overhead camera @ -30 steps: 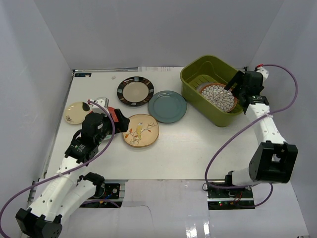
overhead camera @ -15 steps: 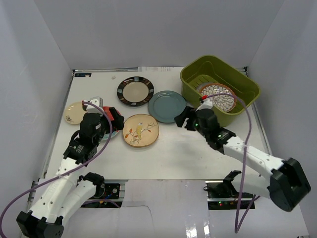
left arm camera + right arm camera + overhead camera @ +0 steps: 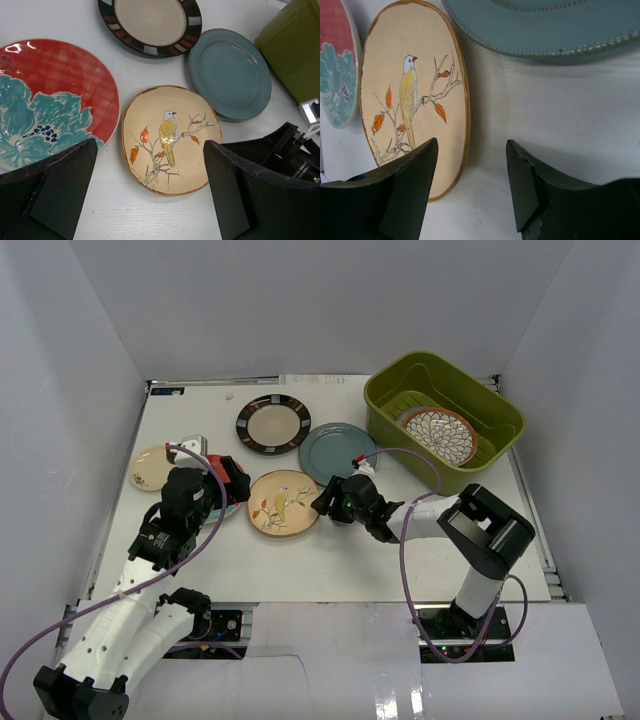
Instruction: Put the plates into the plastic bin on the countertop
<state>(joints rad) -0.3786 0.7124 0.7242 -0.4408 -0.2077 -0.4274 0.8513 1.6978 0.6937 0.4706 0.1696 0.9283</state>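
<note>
The robot's left gripper will next move to the near-side teal edge (image 3: 211, 520) (image 3: 15, 167) of the red-teal floral plate and close there.
The tan bird plate (image 3: 284, 503) lies flat on the white countertop (image 3: 400, 540). My right gripper (image 3: 324, 502) is low at its right edge, open, with one finger over the tan bird plate (image 3: 415, 95) and the other over bare counter. The rim sits between the fingers of the right gripper (image 3: 471, 145). My left gripper (image 3: 232, 480) hovers open above the red-teal floral plate (image 3: 50, 95). The olive plastic bin (image 3: 385, 405) holds the brown-white petal plate (image 3: 440, 435). The teal plate (image 3: 338, 453) and the black-striped-rim plate (image 3: 273, 424) lie behind.
A cream plate with a small dark motif (image 3: 152, 467) lies at the far left, partly behind my left arm. White walls close in the counter on three sides. The right arm's purple cable (image 3: 420, 465) loops over the counter near the bin.
My right arm has swung from above the bin down and left to the tan bird plate, its jaws narrowing. The left arm has barely moved.
</note>
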